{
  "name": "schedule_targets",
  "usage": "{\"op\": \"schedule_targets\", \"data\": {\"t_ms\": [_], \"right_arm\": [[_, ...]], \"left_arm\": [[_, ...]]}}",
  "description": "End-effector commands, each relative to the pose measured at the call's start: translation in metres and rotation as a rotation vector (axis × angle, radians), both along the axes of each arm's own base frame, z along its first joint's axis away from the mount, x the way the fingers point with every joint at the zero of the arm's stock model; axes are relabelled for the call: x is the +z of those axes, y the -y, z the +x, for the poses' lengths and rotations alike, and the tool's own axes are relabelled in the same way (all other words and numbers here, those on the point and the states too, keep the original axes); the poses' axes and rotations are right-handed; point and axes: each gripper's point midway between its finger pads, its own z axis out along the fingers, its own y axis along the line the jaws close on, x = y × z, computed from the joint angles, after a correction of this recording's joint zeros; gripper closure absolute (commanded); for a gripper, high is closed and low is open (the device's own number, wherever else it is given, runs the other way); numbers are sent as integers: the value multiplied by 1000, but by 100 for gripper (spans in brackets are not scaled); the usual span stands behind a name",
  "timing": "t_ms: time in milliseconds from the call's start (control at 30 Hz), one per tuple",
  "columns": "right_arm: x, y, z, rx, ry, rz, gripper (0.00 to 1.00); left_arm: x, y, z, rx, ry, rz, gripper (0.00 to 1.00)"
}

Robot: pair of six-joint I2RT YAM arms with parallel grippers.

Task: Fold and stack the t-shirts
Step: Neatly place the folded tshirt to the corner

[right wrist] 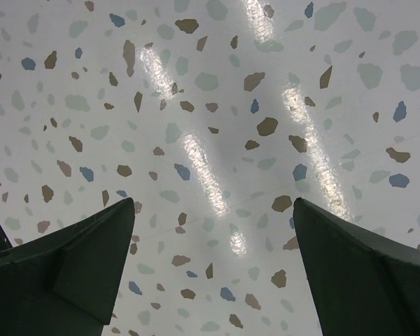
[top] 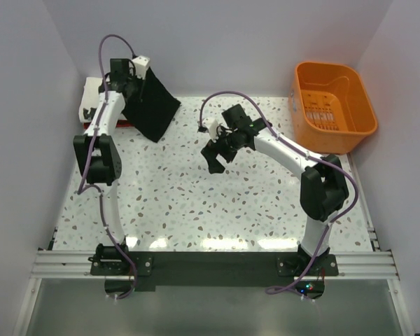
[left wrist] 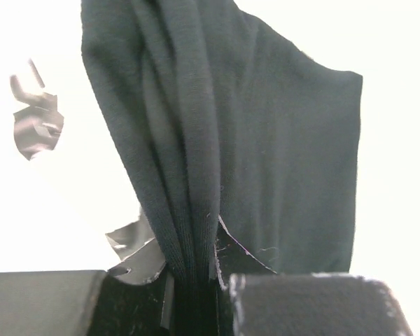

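Observation:
Next, I release the black t-shirt from my left gripper on top of the white t-shirt and red cloth [top: 113, 96].
The large black t-shirt [top: 151, 107] hangs bunched from my left gripper [top: 135, 78], raised at the table's far left; its lower corner reaches the tabletop. In the left wrist view the black cloth [left wrist: 217, 140] is pinched between the shut fingers [left wrist: 143, 262]. A white t-shirt with dark print [top: 91, 94] and a strip of red cloth [top: 123, 127] lie at the far left edge, partly hidden by the left arm. My right gripper [top: 213, 157] is open and empty above the table's middle; its view shows only bare tabletop between the fingertips [right wrist: 98, 245].
An orange plastic basket [top: 350, 126] stands at the far right corner. White walls close in the left, back and right sides. The speckled tabletop [top: 217, 210] stretches from the arms' bases to the back wall.

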Motion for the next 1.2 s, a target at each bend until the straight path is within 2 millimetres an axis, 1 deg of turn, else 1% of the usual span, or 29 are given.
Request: {"op": "schedule_targets", "data": {"t_ms": [0,167,400,500,533,567,633,800,933,1167], "right_arm": [[22,-2,8,-2,58,18,1],[24,-1,8,-5,63,15,1],[24,2,7,-13,67,10,1],[25,3,7,-14,68,8,1],[24,3,7,-14,67,8,1],[24,3,7,-14,68,8,1],[23,3,7,-15,67,7,1],[24,3,9,-16,74,6,1],[24,2,10,-16,72,6,1],[24,2,11,-13,73,5,1]], "left_arm": [[117,-19,9,20,292,43,100],[144,-21,10,23,359,66,100],[155,-22,12,29,385,60,100],[165,-21,12,30,408,63,100],[173,-22,11,32,425,62,100],[174,-22,11,32,425,63,100],[181,-21,9,32,435,61,100],[187,-21,4,35,437,40,100],[200,-20,-2,30,461,27,100],[202,-22,-3,40,464,31,100]]}}
